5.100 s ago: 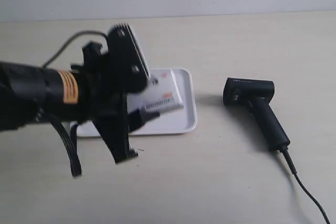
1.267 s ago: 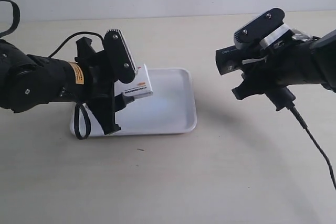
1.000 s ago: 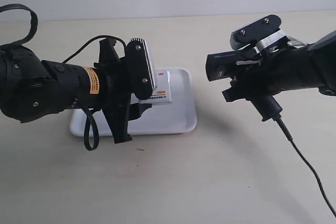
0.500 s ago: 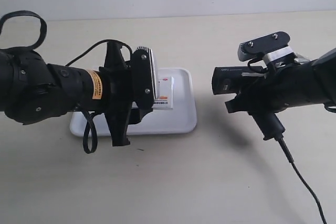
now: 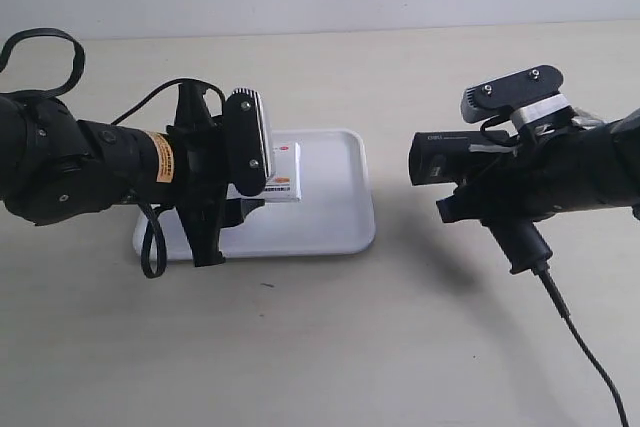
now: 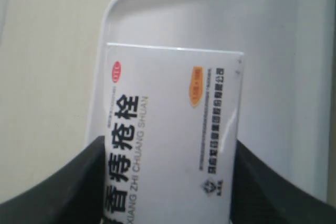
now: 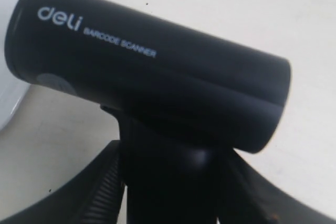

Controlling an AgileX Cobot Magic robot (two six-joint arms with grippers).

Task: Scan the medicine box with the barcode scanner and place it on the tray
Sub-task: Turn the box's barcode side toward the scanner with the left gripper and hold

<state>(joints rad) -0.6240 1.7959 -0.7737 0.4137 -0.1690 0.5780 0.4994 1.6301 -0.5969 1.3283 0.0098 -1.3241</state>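
Note:
My left gripper has the medicine box. It will release the box in the middle of the white tray (image 5: 245, 199).
My left gripper (image 5: 258, 187) (image 6: 169, 150) is shut on the medicine box (image 5: 282, 175) (image 6: 173, 124). The white carton, with black Chinese lettering and an orange mark, hangs just over the middle of the white tray (image 5: 345, 222) (image 6: 286, 45). My right gripper (image 5: 482, 202) (image 7: 170, 182) is shut on the handle of the black barcode scanner (image 5: 448, 157) (image 7: 152, 72). It holds the scanner above the table to the right of the tray. The scanner's boxy head points left toward the carton. No barcode shows on the carton's visible faces.
The scanner's black cable (image 5: 585, 347) trails from the handle down across the beige table (image 5: 380, 347) toward the near right. A black cable loop (image 5: 40, 42) arches over the left arm. A pale wall runs along the back.
My left arm has drawn back to the left and lowered the carton closer to the tray. The scanner has shifted slightly right and down and turned more level.

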